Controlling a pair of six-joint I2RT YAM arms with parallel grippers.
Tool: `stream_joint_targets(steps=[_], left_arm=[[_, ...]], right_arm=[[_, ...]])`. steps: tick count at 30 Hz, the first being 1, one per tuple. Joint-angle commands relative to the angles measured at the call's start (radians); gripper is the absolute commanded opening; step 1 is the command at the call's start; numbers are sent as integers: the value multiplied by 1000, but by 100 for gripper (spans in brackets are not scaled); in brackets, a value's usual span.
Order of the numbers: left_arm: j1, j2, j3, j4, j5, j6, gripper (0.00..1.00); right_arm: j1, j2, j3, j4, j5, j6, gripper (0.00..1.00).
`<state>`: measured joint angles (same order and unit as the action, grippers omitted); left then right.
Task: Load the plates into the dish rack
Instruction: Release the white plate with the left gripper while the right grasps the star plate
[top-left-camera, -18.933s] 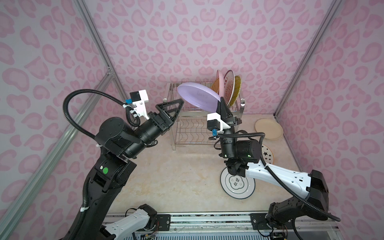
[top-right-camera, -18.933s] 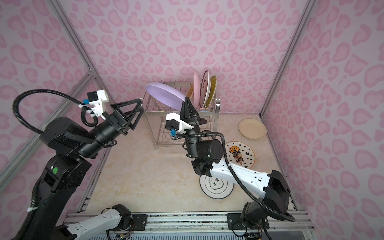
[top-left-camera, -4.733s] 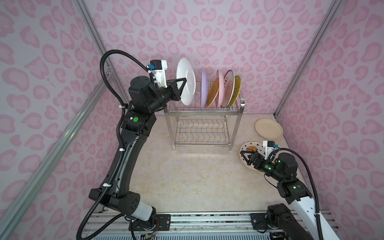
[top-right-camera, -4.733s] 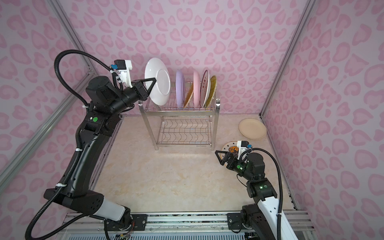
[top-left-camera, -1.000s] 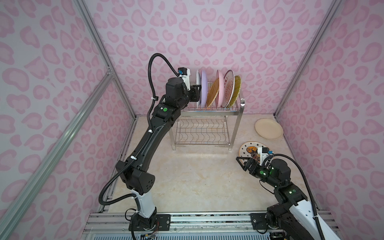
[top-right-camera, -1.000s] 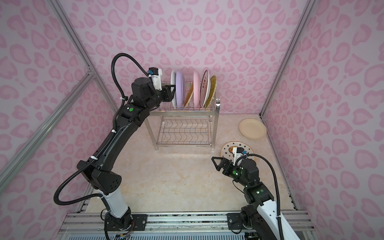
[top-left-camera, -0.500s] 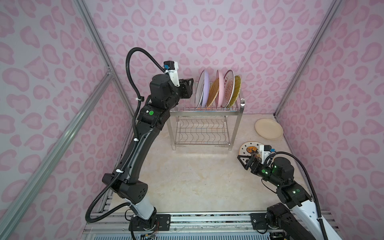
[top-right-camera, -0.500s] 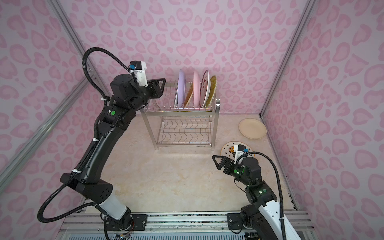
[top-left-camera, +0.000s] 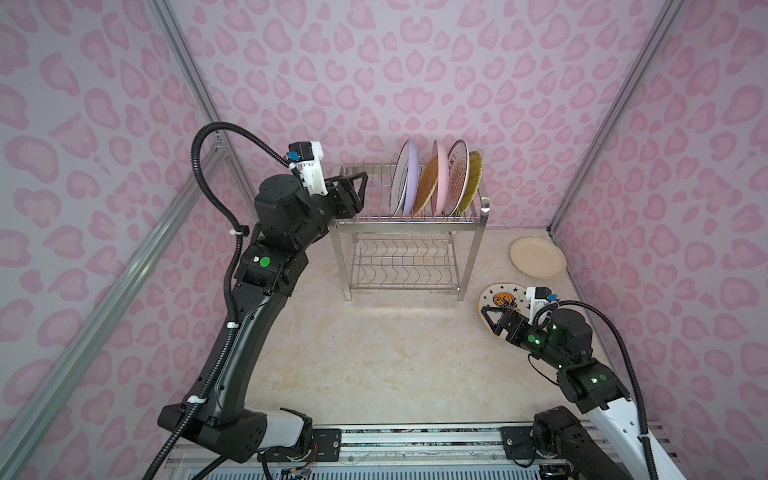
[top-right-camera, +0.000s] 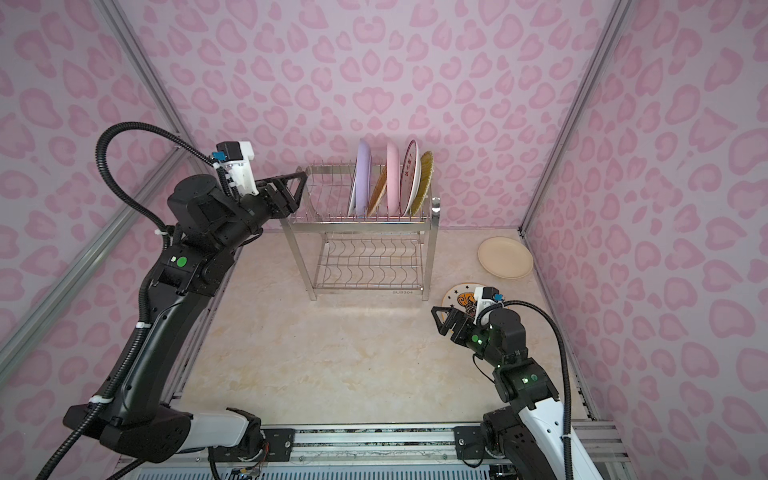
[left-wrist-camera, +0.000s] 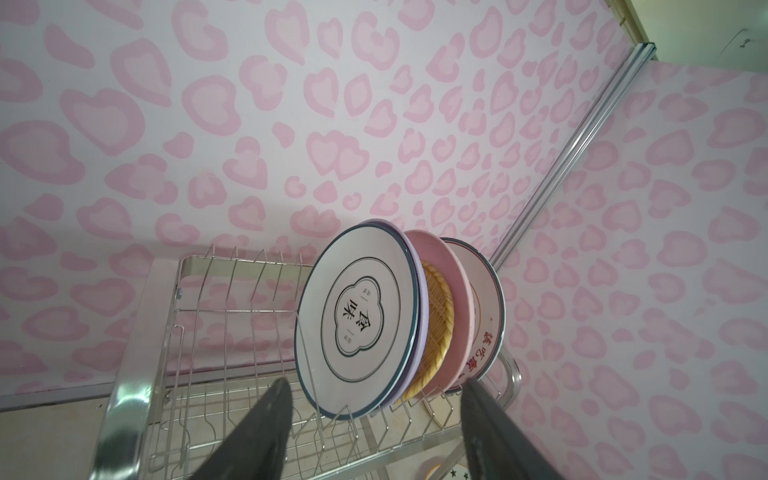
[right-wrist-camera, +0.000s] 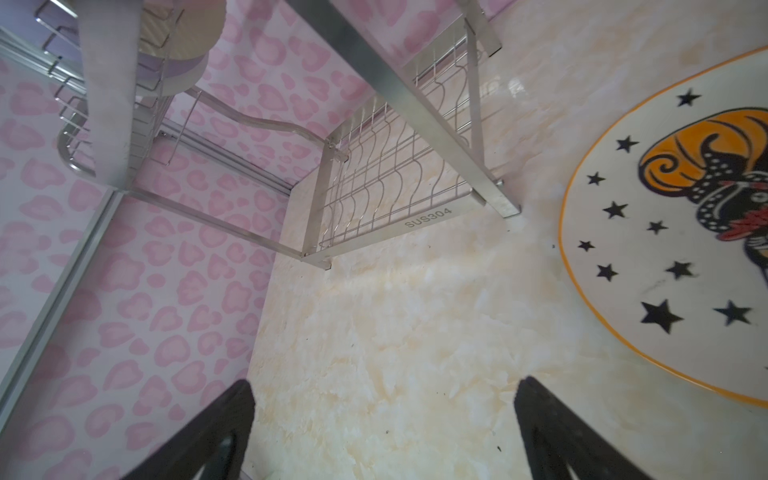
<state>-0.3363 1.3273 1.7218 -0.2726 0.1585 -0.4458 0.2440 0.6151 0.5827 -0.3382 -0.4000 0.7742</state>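
My right gripper is to grab the star-patterned plate next by the plate's near edge (top-left-camera: 507, 337), on the side away from the cream plate.
The dish rack (top-left-camera: 409, 224) (top-right-camera: 365, 232) holds several plates upright in its top tier. The white ring-emblem plate (left-wrist-camera: 357, 320) stands leftmost, leaning on the lilac plate (top-left-camera: 411, 174). My left gripper (top-left-camera: 359, 189) (left-wrist-camera: 376, 384) is open and empty, level with the top tier at the rack's left end, apart from the plates. The star-patterned plate (top-left-camera: 500, 301) (right-wrist-camera: 665, 249) lies flat on the table right of the rack. My right gripper (top-left-camera: 490, 320) (right-wrist-camera: 384, 384) hovers open and empty just in front of it. A cream plate (top-left-camera: 538, 257) lies flat further back.
The rack's left prongs (left-wrist-camera: 232, 291) and its wavy lower shelf (top-left-camera: 405, 262) hold nothing. Pink patterned walls with metal corner posts (top-left-camera: 582, 166) enclose the marble-look table (top-left-camera: 374, 353).
My left gripper has let go of the white emblem plate, which now stands in the rack, and has drawn back left with its jaws wider. The right arm has shifted slightly to the right, toward the star-patterned plate.
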Motion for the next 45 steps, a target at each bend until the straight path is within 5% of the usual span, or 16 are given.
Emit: stream_joint_targets(steps=[1,9,19,28,37,45], left_arm=[[18,-102,-124,135,95,-74,76],[26,-353,-479,276,257,-171,99],[25,-598,-823,250,371,-184,97],[26,-722,-932,94,401,-71,97],[26,-790,-1007,109,568,-8,97],[26,-859,-1061,88,575,56,97]], right_arm=[[-52,35,9,-58,-15,-36,98],[-131,65,-44,-87,105,3,98],[-225,98,-188,-10,217,160,94],[-313,138,-304,116,231,296,82],[-368,250,-400,383,167,375,78],[-371,396,-439,584,170,422,73]])
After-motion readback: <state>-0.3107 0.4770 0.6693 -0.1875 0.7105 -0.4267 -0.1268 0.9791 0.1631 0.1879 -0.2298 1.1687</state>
